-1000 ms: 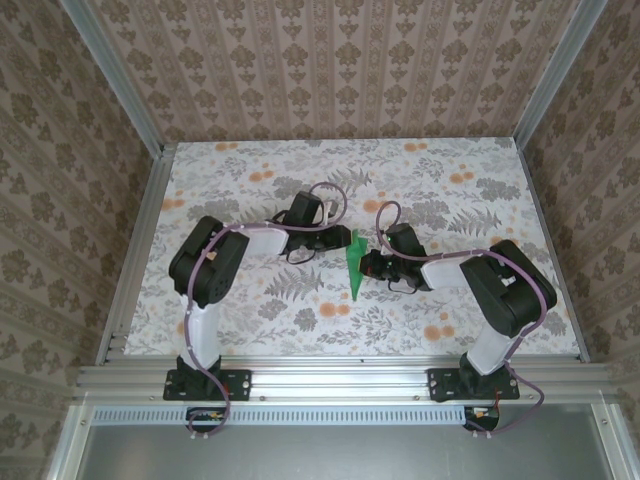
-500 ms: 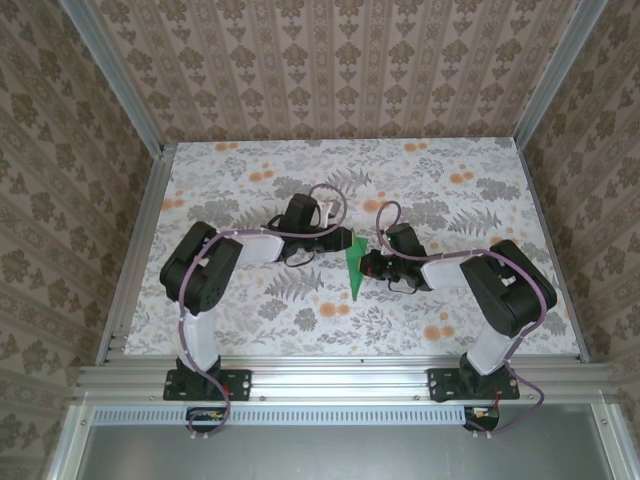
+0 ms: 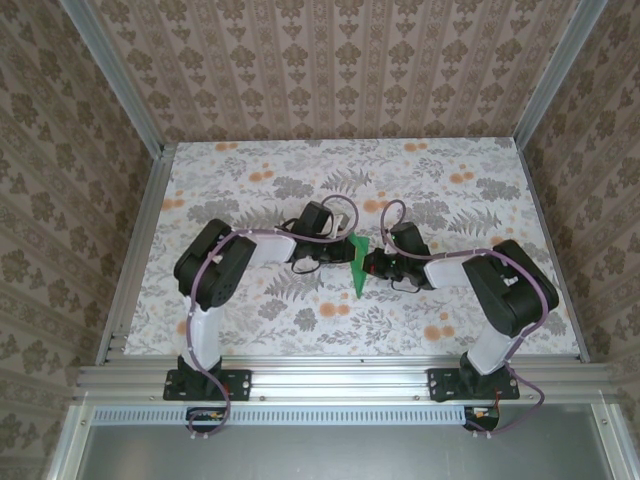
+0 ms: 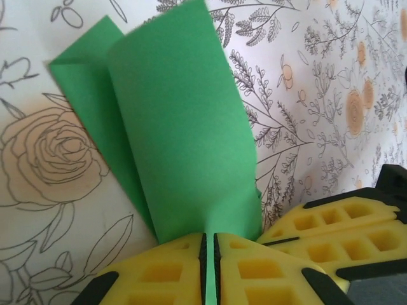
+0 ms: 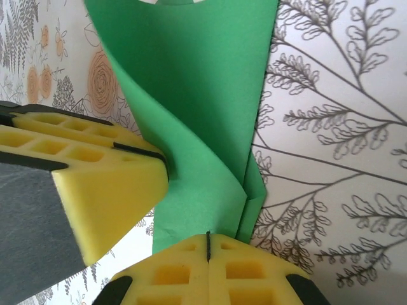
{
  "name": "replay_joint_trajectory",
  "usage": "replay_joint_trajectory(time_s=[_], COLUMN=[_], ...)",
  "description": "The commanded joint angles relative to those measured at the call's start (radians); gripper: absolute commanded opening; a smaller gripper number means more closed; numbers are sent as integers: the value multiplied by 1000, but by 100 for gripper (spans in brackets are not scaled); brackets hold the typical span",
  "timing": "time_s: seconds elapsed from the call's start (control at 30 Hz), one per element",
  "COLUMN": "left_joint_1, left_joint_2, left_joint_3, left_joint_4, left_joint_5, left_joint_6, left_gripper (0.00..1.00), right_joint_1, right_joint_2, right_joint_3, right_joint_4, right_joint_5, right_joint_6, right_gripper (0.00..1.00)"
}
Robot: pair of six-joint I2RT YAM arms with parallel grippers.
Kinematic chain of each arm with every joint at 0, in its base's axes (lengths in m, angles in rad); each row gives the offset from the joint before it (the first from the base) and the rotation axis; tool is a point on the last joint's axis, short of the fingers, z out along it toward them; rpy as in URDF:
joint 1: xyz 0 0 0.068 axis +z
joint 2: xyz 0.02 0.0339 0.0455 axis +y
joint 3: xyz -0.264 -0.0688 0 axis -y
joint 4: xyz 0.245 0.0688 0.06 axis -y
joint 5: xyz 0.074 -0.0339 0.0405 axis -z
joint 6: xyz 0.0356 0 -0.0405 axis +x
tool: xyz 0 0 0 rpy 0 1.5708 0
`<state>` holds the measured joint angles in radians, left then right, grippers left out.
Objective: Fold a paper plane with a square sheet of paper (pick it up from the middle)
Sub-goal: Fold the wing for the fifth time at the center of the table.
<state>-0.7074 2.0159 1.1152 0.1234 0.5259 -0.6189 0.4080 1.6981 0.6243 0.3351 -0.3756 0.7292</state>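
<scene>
My grippers are crowded together where the flap's edge slants across the paper, so my right gripper should open and pinch the paper nearer its pointed end [image 3: 359,290].
The square sheet of paper [image 3: 357,268], bright green, is folded into a slim pointed shape and lies on the table at mid-table between both grippers. In the left wrist view the paper [image 4: 184,127] fans upward from my left gripper [image 4: 210,236], whose jaws are shut on it with a green strip in the seam. My left gripper [image 3: 347,252] comes at the paper from the left. My right gripper [image 3: 368,264] meets it from the right. In the right wrist view the folded paper [image 5: 197,95] runs into my right gripper [image 5: 208,235], whose tips are pressed shut on its lower edge.
The floral tabletop [image 3: 250,190] spreads around the paper. Metal rails [image 3: 140,250] run along the table's sides and patterned walls rise behind them. The two grippers sit almost tip to tip: the left one's yellow fingers [image 5: 82,184] crowd the right wrist view.
My left gripper has slid right to the green paper and closed onto it. The right gripper has kept its place, still shut at the paper.
</scene>
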Motion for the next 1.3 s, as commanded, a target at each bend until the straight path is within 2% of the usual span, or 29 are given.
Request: replay_joint_trajectory(time_s=[0.0, 0.13, 0.23, 0.37, 0.47, 0.63, 0.83, 1.0, 1.27], left_joint_1=[-18, -22, -26, -28, -28, -30, -33, -39, -50], left_joint_2=[22, 23, 21, 21, 21, 20, 27, 32, 43], left_joint_3=[35, 33, 35, 43, 46, 54, 74, 91, 115], left_joint_4=[-58, -61, -66, -64, -63, -73, -111, -135, -168], left_joint_5=[-26, -32, -35, -39, -39, -53, -90, -101, -119], left_joint_6=[26, 28, 30, 32, 29, 24, 10, 8, 1], left_gripper=[14, 14, 14, 14, 14, 14, 13, 14, 14], right_joint_1=[-14, -29, -34, -35, -37, -38, -33, 0, 81], right_joint_2=[-43, -131, -183, -160, -110, -48, -149, -228, -155], right_joint_3=[-19, -29, 2, 58, 100, 157, 90, 69, 72], right_joint_4=[-31, -64, -189, -287, -323, -364, -321, -338, -296], right_joint_5=[-29, -9, 58, 89, 65, -8, -73, -53, -45], right_joint_6=[20, 30, -7, -66, -101, -145, -121, -102, -58], right_gripper=[0, 8, 15, 27, 31, 28, 19, 19, 15])
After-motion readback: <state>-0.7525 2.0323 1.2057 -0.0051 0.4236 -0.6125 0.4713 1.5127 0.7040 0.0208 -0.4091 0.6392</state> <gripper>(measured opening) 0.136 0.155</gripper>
